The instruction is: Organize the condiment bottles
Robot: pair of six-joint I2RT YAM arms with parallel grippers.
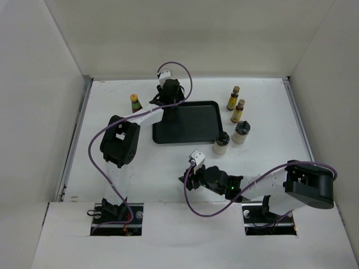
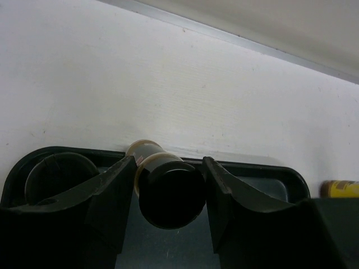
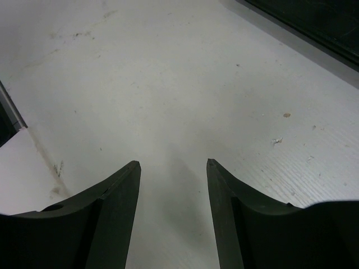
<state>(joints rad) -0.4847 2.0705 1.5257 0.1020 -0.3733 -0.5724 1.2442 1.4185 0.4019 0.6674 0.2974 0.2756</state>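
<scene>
Next, I let go of the short pale black-capped bottle with my left gripper inside the tray's back rim [image 1: 176, 110] [image 2: 130, 175], next to the second black-capped bottle. The short bottle is now held over the tray.
My left gripper [image 1: 170, 96] reaches to the far left corner of the flat black tray [image 1: 193, 128]. In the left wrist view this gripper [image 2: 169, 160] is shut on a short pale black-capped bottle [image 2: 171, 193] over the tray [image 2: 247, 172]. A dark bottle [image 2: 56, 175] stands in the tray just to its left. The red bottle with a green label and yellow cap [image 1: 134, 103] stands left of the tray. Two slim yellow-labelled bottles [image 1: 233, 98] [image 1: 238, 111] and two squat pale jars [image 1: 221, 143] [image 1: 242, 133] stand right of it. My right gripper [image 1: 187, 179] [image 3: 172, 162] is open and empty above the bare table.
White walls close in the table on the left, back and right. A metal strip [image 2: 235, 40] runs along the foot of the back wall. A yellow-labelled thing [image 2: 339, 188] shows past the tray's right end in the left wrist view.
</scene>
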